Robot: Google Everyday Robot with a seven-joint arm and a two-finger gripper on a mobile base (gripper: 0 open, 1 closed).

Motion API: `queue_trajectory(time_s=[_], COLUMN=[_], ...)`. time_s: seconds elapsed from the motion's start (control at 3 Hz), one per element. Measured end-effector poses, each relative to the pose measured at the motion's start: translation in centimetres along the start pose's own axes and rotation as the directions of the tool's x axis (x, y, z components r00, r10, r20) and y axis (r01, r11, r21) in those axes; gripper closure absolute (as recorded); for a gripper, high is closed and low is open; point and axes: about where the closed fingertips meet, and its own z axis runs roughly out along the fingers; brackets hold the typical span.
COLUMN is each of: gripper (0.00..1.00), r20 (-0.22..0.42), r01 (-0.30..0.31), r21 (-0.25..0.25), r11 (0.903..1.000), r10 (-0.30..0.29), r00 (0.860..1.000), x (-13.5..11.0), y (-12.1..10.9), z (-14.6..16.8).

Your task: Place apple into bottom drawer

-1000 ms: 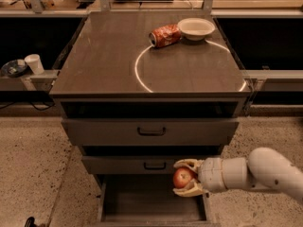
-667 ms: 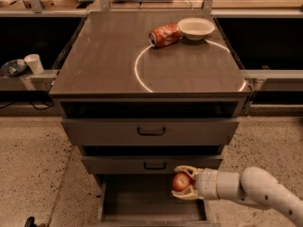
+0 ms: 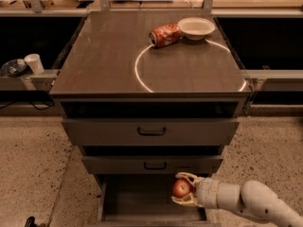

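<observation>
My gripper needs to let go of the apple on the bottom drawer's inside point(image 3: 129, 203), toward the side of the drawer nearer the white cup.
The red-orange apple point(image 3: 181, 188) sits between the pale fingers point(image 3: 186, 176) of my gripper point(image 3: 182, 189), which is shut on it. The white arm reaches in from the lower right. The gripper holds the apple over the right part of the open bottom drawer point(image 3: 142, 200), a shallow dark tray pulled out at the foot of the cabinet. The apple is above the drawer floor, just below the middle drawer's front.
The cabinet top point(image 3: 109, 56) carries a crushed red soda can point(image 3: 164, 35) and a white bowl point(image 3: 196, 28) at the back right. Two wider drawers with black handles point(image 3: 151, 132) are shut above. A white cup point(image 3: 34, 63) stands on a ledge at left. Speckled floor lies on both sides.
The gripper with the apple has moved down and a little forward, lower over the open bottom drawer. The arm has dropped toward the lower right corner.
</observation>
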Motion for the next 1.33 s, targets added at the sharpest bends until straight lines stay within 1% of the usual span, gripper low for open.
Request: queue_trajectory(time_s=[0.33,0.67,1.0,1.33], gripper=[1.0,1.0,1.0,1.0], r20=[0.074,0.129,0.155,0.17], r01=[-0.061,-0.198,-0.273,-0.293], r21=[-0.079,-0.128,-0.168,-0.208], r11=[0.995,0.9719,0.9473,0.9335], r10=[0.067,0.214,0.298,0.329], r00=[0.995,0.968,0.942,0.929], x=[4.1,11.9,15.8,17.0], y=[0.4,3.6,6.6,8.3], z=[4.9,12.3,16.3,21.2])
